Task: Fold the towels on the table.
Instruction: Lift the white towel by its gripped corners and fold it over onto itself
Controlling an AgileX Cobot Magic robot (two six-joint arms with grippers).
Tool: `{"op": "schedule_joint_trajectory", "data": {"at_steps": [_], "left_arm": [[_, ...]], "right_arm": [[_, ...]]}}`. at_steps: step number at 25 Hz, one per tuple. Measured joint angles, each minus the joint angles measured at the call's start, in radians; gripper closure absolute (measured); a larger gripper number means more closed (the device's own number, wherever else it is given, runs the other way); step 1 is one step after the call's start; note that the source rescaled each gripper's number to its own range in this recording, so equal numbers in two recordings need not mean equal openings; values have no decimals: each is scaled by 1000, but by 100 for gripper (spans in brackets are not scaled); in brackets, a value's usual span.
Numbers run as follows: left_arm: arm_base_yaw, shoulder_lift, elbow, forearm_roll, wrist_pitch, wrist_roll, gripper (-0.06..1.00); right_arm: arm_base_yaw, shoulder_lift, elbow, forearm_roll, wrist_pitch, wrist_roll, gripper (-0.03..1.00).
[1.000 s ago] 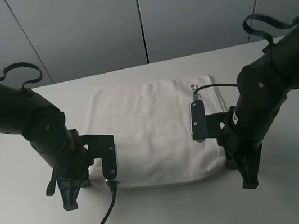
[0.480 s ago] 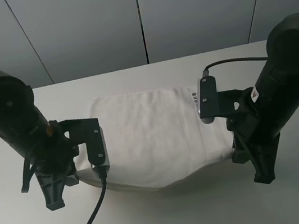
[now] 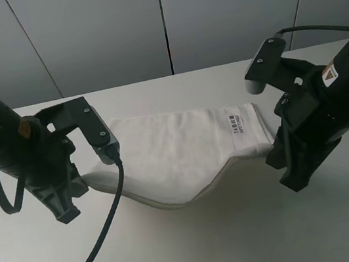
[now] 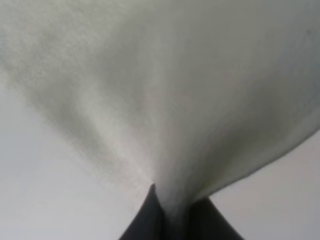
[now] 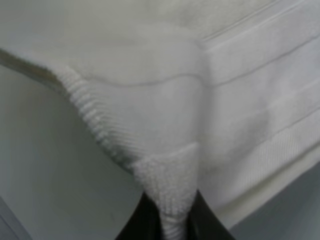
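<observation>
My left gripper needs to release the near corner of the white towel just inside its far corner (image 3: 112, 125), which is behind the black cable.
The white towel (image 3: 177, 147) lies across the middle of the table (image 3: 199, 246), its near edge raised and sagging in a curve between the two arms. A dark-printed label (image 3: 234, 125) shows near its right end. My left gripper (image 3: 82, 183) is shut on the towel's near left corner. In the left wrist view the cloth (image 4: 175, 100) fans out from the pinched gripper (image 4: 172, 220). At the other end my right gripper (image 3: 272, 149) is shut on the near right corner. The right wrist view shows the striped, ribbed hem (image 5: 215, 100) bunched in the gripper (image 5: 167, 222).
A black cable (image 3: 105, 235) hangs from the left wrist camera and trails over the table toward the front. Grey wall panels (image 3: 163, 19) stand behind the table's far edge. Bare tabletop lies in front of the towel and on both sides.
Both arms have risen from the table with the towel's near corners pinched, lifting the near edge. The towel now sags in the middle.
</observation>
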Motion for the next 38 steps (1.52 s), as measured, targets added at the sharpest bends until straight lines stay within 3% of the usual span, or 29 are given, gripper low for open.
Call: {"op": "schedule_joint_trajectory", "data": {"at_steps": [6,15,31,35,38], "left_arm": [[0,-20,0,0,-93,-209,93],[0,-22,0,54,-191,-411,93],[0,59,0,376,-253,-765,89],[0,84,0,476,-280,-862,89],[0,93,0,547,-303,-926,89]], "right_arm": [[0,-4,0,-70,-37,209,97],[0,-4,0,-265,-127,509,97],[0,154,0,-485,-326,729,97],[0,182,0,-630,-364,844,97],[0,202,0,-799,-374,1032,97]]}}
